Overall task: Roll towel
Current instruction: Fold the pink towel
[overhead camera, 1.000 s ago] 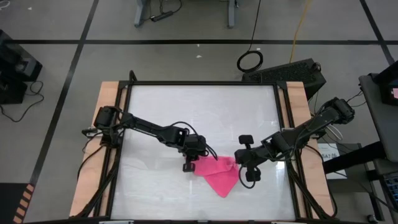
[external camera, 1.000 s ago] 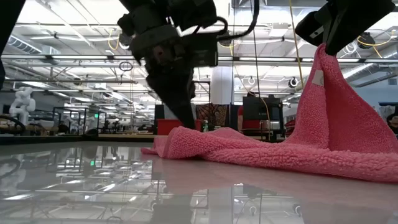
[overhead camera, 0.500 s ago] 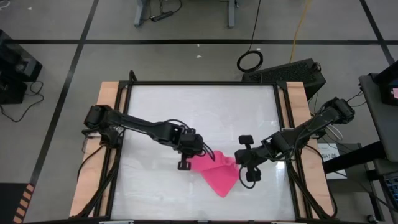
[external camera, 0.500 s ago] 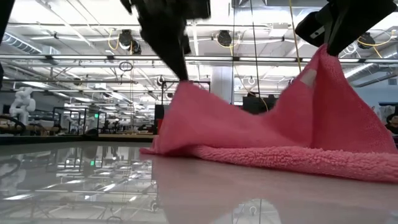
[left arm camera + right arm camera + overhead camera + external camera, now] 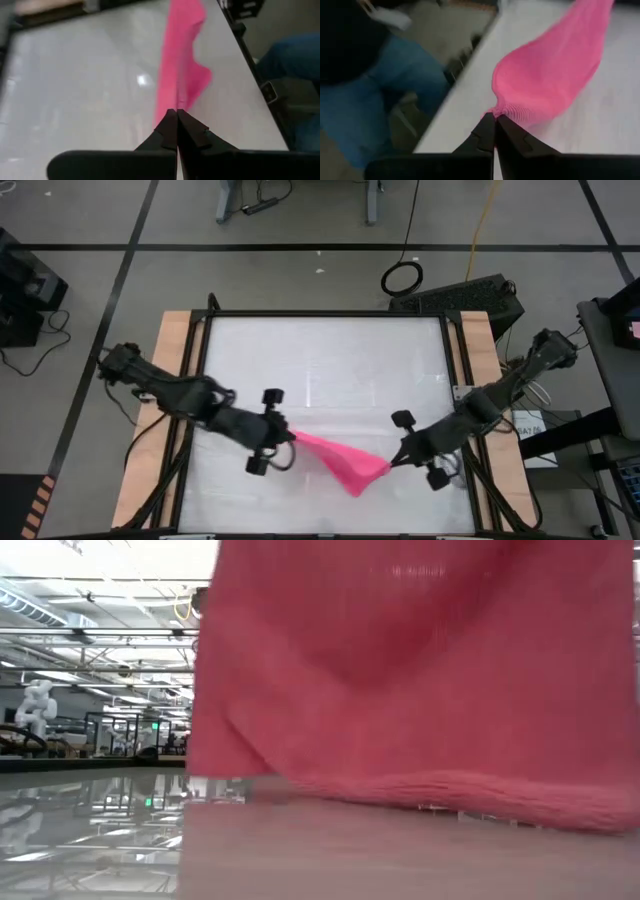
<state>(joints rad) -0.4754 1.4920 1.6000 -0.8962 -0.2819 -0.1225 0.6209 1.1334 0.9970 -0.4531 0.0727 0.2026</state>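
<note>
The robot's left gripper should release the pink towel, now stretched near the table's near edge, spread flat on the bare middle of the white table top point(image 5: 345, 415).
The pink towel point(image 5: 345, 463) is stretched between my two grippers near the table's near edge. Its middle sags in a point point(image 5: 357, 486) toward the near edge. In the low view the towel point(image 5: 420, 670) fills most of the picture and its lower fold point(image 5: 480, 795) reaches down to the table top. My left gripper point(image 5: 291, 438) is shut on the towel's left end. My right gripper point(image 5: 392, 464) is shut on its right end. No white tag shows. My left gripper pinches the towel's left corner point(image 5: 172, 102) between its two fingertips, coming level from the table's left. The cloth runs straight away from the fingers, drawn out toward the other gripper. My right gripper pinches the towel's right corner point(image 5: 506, 111) between its two fingertips, coming level from the table's right. The cloth is bunched into small folds at the fingers and widens beyond them.
The white table top point(image 5: 320, 370) lies bare behind the towel. Wooden side rails point(image 5: 170, 380) run along the left and right. A person's blue trouser leg point(image 5: 375, 100) shows just beyond the table's near edge, also in the left wrist view point(image 5: 295, 55).
My left gripper has taken up the towel's left corner, risen and drawn back toward the table's left. My right gripper has moved toward the near and right edges. The towel, crumpled on the table before, now hangs spread out between them.
</note>
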